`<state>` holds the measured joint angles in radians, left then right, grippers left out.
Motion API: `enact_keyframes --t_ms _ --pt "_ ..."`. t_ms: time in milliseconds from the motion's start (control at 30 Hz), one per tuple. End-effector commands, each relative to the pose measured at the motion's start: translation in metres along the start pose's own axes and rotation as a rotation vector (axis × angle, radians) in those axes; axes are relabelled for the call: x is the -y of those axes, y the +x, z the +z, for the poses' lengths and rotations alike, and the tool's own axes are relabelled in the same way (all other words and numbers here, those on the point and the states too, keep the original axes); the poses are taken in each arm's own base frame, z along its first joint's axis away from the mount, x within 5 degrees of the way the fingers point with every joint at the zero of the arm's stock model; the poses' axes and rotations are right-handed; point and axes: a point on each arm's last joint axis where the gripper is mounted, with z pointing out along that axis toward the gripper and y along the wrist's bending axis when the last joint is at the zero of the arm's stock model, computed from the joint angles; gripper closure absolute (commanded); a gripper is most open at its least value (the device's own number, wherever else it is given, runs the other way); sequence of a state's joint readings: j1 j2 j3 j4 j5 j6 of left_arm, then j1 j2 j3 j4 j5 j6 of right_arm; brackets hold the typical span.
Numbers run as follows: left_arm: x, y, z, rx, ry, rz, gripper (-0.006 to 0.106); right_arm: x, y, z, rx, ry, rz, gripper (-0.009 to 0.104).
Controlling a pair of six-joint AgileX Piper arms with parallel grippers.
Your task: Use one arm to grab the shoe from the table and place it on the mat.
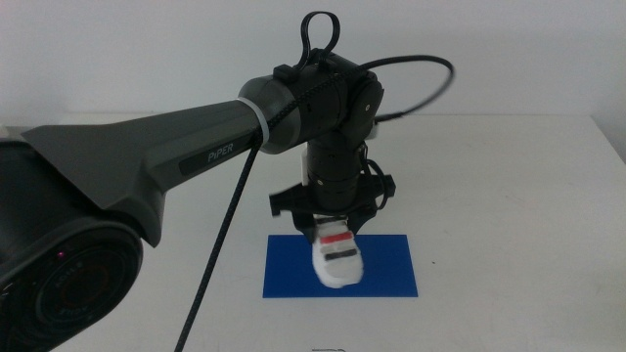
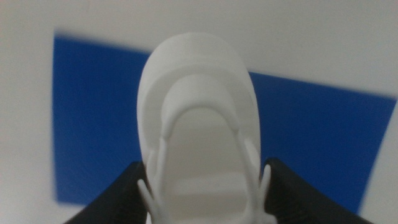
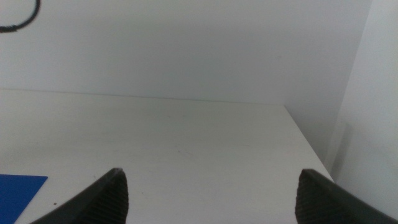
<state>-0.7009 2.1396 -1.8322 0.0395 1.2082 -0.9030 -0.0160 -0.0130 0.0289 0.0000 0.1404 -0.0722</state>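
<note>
I need to let go of the white shoe with my left gripper on the middle of the dark blue mat (image 1: pixel 337 263) (image 2: pixel 224 147), lengthwise along it.
The left arm (image 1: pixel 196 147) reaches in from the left, and its gripper (image 1: pixel 331 223) points down over the dark blue mat (image 1: pixel 386 269). It is shut on the white shoe (image 1: pixel 337 256), whose red and black straps face the camera and whose toe points at the mat's front part. I cannot tell whether the shoe touches the mat. In the left wrist view the shoe (image 2: pixel 199 118) fills the space between the dark fingers (image 2: pixel 118 199), with the mat (image 2: pixel 87 124) beneath. The right gripper (image 3: pixel 211 193) is open and holds nothing; it is out of the middle view.
The white table (image 1: pixel 509 196) spreads around the mat on all sides. A black cable (image 1: pixel 220 244) hangs from the left arm toward the front edge. The right wrist view shows a corner of the mat (image 3: pixel 18 193), the table's far edge and a white wall.
</note>
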Motion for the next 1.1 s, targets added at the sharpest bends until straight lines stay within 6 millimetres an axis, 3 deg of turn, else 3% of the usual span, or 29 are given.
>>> enact_keyframes --t_ms 0,400,567,867,1067 --pt "-0.002 -0.007 -0.037 0.092 0.061 0.213 0.098 0.001 -0.014 -0.003 0.113 0.008 -0.013 0.001" --pt "-0.002 0.012 -0.036 -0.025 0.017 1.552 0.099 0.001 -0.014 -0.003 0.113 0.008 -0.013 0.001" --pt "0.002 0.017 -0.037 -0.015 0.105 1.951 0.099 0.001 -0.014 -0.003 0.113 0.008 -0.013 0.001" --pt "0.007 0.020 -0.036 0.013 0.176 1.977 0.099 0.001 -0.014 -0.003 0.113 0.008 -0.013 0.001" --pt "0.006 0.006 -0.020 0.042 0.163 1.872 0.099 0.001 -0.014 -0.003 0.113 0.008 -0.013 0.001"
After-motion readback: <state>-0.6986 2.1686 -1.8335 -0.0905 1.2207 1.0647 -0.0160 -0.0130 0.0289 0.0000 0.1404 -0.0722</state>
